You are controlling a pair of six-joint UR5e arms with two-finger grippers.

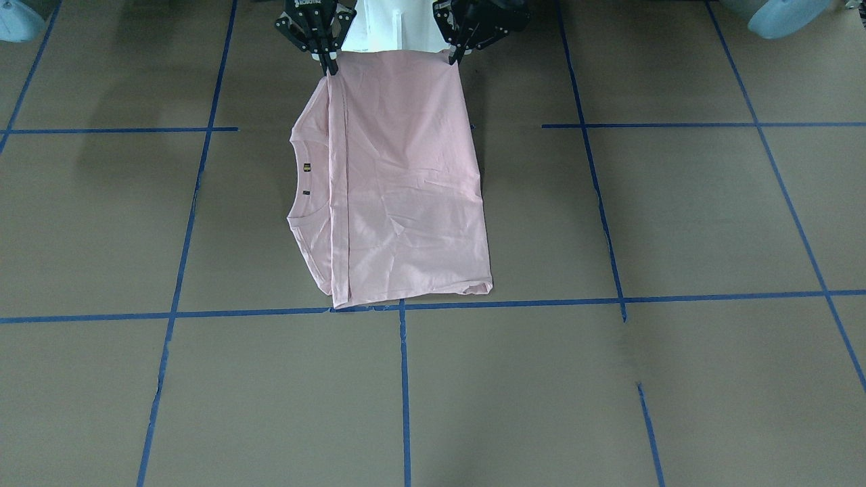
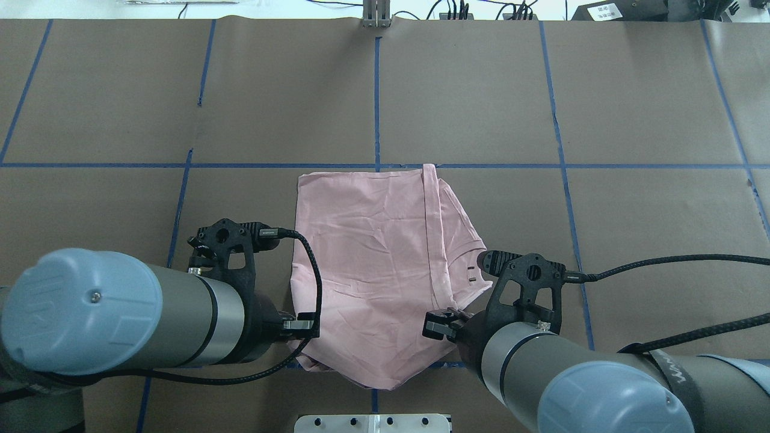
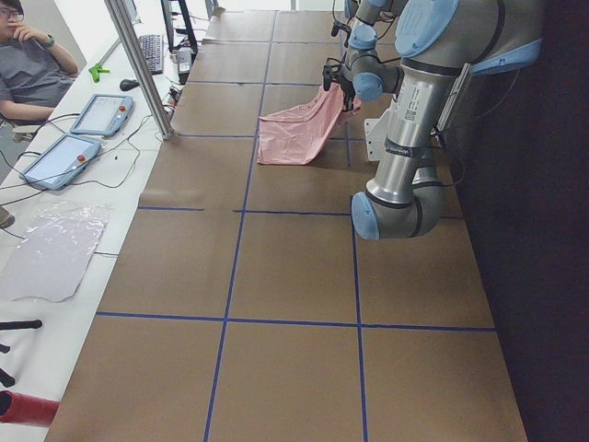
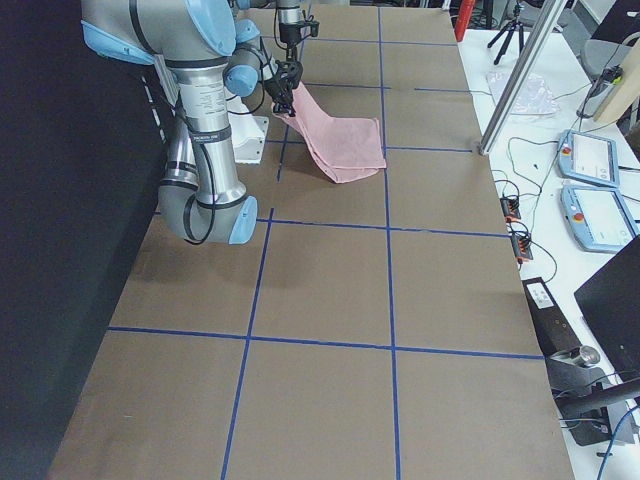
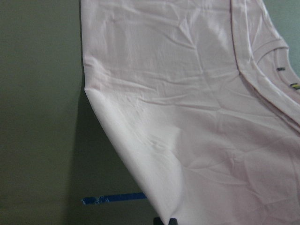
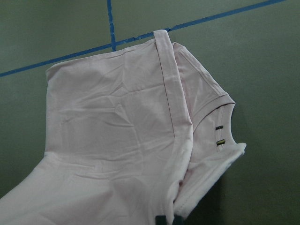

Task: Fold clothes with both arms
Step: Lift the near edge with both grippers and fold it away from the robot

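Next, my left gripper lets go of the lifted corner of the T-shirt over the middle of the shirt, short of the far corner (image 1: 484, 283) opposite the collar, by the blue tape.
The pale pink T-shirt (image 1: 406, 189) lies folded, plain side up; its print is hidden. The ribbed collar (image 1: 308, 179) shows on the robot's right side. The far edge rests on the table by a blue tape line, and the edge near the robot is lifted. My left gripper (image 1: 453, 59) is shut on one lifted corner and my right gripper (image 1: 330, 67) is shut on the other. In the overhead view the T-shirt (image 2: 367, 252) hangs between both wrists, which hide the fingers. It also shows in the left wrist view (image 5: 187, 117) and the right wrist view (image 6: 117, 126).
Brown table with a blue tape grid (image 2: 377, 108). The white pedestal base (image 1: 385, 27) stands just behind the lifted edge. An operator (image 3: 28, 64), teach pendants (image 3: 101, 115) and a metal post (image 3: 138, 64) are along the far side of the table.
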